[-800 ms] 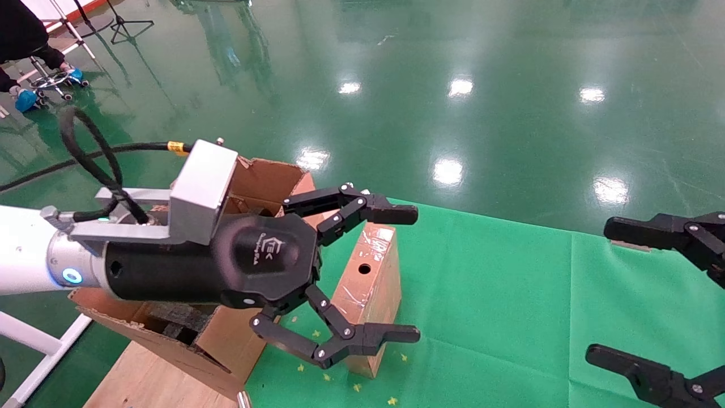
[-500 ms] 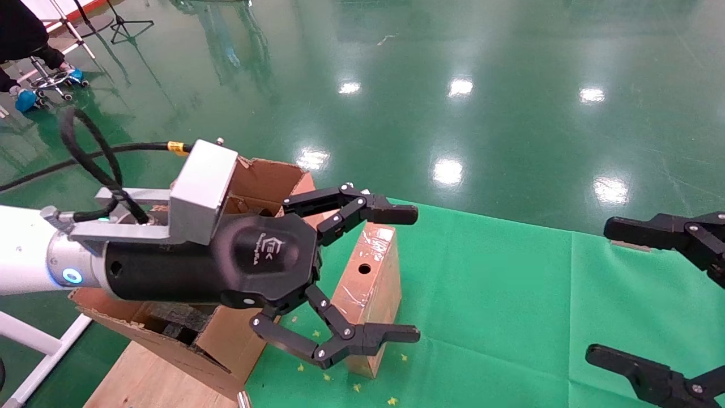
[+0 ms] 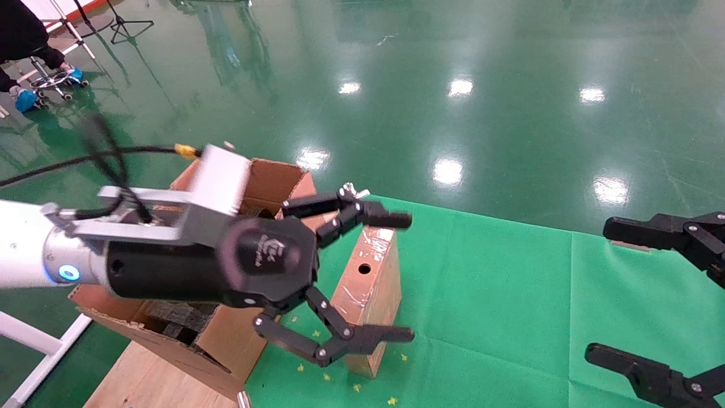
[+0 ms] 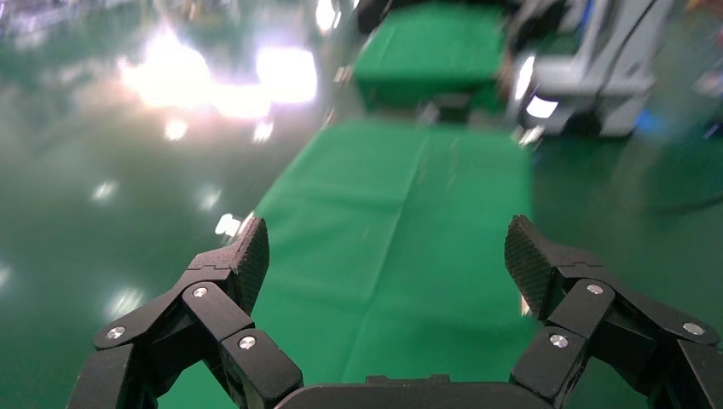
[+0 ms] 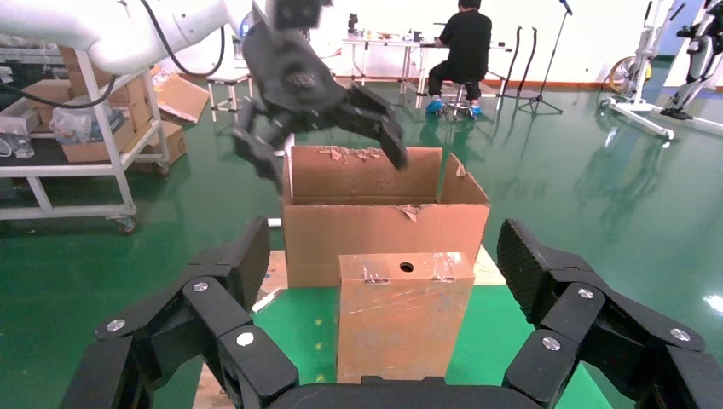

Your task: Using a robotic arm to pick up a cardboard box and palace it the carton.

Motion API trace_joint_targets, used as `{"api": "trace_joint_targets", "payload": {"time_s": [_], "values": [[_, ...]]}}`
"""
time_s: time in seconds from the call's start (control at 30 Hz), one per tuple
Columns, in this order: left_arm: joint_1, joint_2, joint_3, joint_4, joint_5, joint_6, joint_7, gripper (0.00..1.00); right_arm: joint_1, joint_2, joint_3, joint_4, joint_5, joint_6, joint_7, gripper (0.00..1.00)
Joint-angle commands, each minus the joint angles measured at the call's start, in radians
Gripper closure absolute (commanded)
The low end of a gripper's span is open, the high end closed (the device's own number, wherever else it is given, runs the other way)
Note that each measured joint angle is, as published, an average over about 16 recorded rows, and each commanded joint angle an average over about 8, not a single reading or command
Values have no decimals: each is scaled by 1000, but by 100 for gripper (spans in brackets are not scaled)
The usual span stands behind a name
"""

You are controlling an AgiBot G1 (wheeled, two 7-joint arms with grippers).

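The robot's left gripper needs to next go to the small cardboard box and close across its narrow top, beside the round hole (image 3: 365, 270).
The small taped cardboard box (image 3: 371, 294) stands upright on the green cloth, its round hole on the top face. It also shows in the right wrist view (image 5: 401, 324). The large carton (image 3: 272, 178) with torn flaps and black foam inside sits just left of it, and also shows in the right wrist view (image 5: 384, 226). My left gripper (image 3: 403, 277) on the white arm is open and empty. It hovers above the carton's right side and the box, with its fingers spread in the air well above the box's top. It also shows in the right wrist view (image 5: 329, 158). My right gripper (image 3: 609, 292) is open and empty at the far right.
The green cloth (image 3: 498, 317) covers the table to the right of the box. A wooden board (image 3: 147, 379) lies under the carton. A seated person (image 5: 460, 43) and stands are far behind. A shelf cart (image 5: 77, 145) with boxes stands beside the carton.
My left arm has started moving: the wrist and camera mount have shifted and rolled a little, and the open fingers have drawn slightly left. The box, carton and right gripper have not moved.
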Motion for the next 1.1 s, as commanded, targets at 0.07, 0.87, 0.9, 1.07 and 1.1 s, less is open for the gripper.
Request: {"api": "trace_joint_targets", "payload": {"time_s": [0.07,0.87,0.9,1.07,1.1], "values": [[-49,-4,30,-7,77,-6,-36,0,0,0,0,0,0,0,0,100],[-301,63,200,-35,454,-57,-519,0,0,0,0,0,0,0,0,100],[-322,76,215,-41,481,-49,-561,0,0,0,0,0,0,0,0,100],[-435,153,289,-47,577,28,-742,0,0,0,0,0,0,0,0,100],[-453,167,304,-46,588,44,-777,0,0,0,0,0,0,0,0,100]]}}
